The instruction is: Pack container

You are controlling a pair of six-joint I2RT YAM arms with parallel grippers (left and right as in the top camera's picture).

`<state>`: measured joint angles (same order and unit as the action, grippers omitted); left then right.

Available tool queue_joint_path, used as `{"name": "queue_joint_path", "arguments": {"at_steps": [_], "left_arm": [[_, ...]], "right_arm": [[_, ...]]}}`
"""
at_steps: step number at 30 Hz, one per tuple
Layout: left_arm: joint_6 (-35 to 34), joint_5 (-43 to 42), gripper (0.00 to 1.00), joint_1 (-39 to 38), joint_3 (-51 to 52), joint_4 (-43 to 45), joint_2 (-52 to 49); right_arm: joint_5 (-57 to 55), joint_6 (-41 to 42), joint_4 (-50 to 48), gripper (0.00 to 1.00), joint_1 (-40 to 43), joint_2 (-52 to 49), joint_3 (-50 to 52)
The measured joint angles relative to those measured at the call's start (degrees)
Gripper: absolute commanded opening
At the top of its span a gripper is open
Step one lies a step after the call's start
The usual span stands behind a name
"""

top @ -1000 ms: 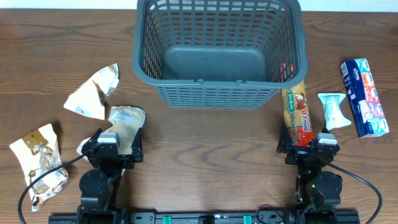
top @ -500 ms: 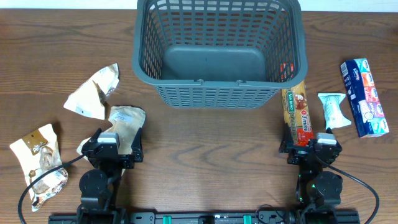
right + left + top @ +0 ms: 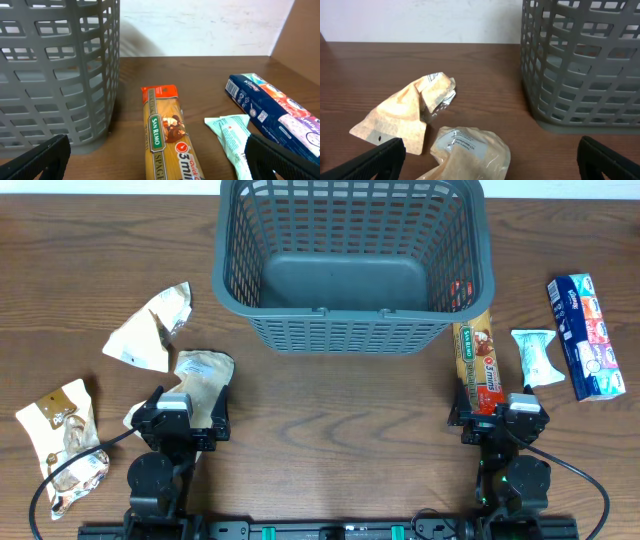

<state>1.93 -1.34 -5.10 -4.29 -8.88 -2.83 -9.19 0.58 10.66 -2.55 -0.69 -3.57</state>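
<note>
My right gripper needs to go past the near red end next and close on the spaghetti packet's middle [image 3: 482,352] [image 3: 172,140], near the basket.
The container [image 3: 350,332], a large grey-blue lattice basket, stands at the back middle of the table, and nothing lies on its floor. It fills the right of the left wrist view [image 3: 580,65] and the left of the right wrist view [image 3: 55,75]. My left gripper [image 3: 182,412] is open near the front left, its jaws [image 3: 490,162] spread on either side of a tan pouch [image 3: 470,155] without touching it. My right gripper [image 3: 497,415] is open at the front right. Its jaws [image 3: 160,160] straddle the near end of a spaghetti packet [image 3: 167,135].
A crumpled tan packet [image 3: 150,330] lies left of the basket, and another tan packet [image 3: 60,440] lies at the far left. Right of the spaghetti are a small pale green packet [image 3: 533,357] and a blue box [image 3: 587,335].
</note>
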Motion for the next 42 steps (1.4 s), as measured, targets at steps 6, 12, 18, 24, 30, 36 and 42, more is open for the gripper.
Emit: {"name": "queue_joint_path", "arguments": {"at_steps": [6,12,18,24,30,36,42], "left_arm": [[0.0,1.4,0.99,0.0,0.0,-0.1,0.0],[-2.3,3.1,0.99,0.0,-1.9,-5.8,0.0],[-3.9,4.6,0.98,0.0,-7.6,-16.7,-0.8],[-7.6,4.8,0.99,0.0,-11.7,-19.9,-2.6],[-13.9,4.9,0.99,0.0,-21.1,-27.4,-7.7],[-16.1,5.0,0.99,0.0,-33.8,-35.0,-17.0],[-16.8,5.0,0.99,0.0,-38.5,-37.2,-24.7]], "right_arm": [[0.5,0.0,0.0,0.99,0.0,0.0,0.0],[5.2,2.1,4.5,0.99,0.0,0.0,-2.0],[7.4,5.2,23.0,0.99,0.0,-1.1,-18.6],[8.5,7.2,44.5,0.99,0.0,-7.4,-40.9],[10.8,8.2,62.3,0.99,0.0,-16.7,-59.3],[12.7,7.9,80.9,0.99,0.0,-30.9,-73.3],[13.1,5.1,85.8,0.99,-0.1,-45.3,-81.7]]}}
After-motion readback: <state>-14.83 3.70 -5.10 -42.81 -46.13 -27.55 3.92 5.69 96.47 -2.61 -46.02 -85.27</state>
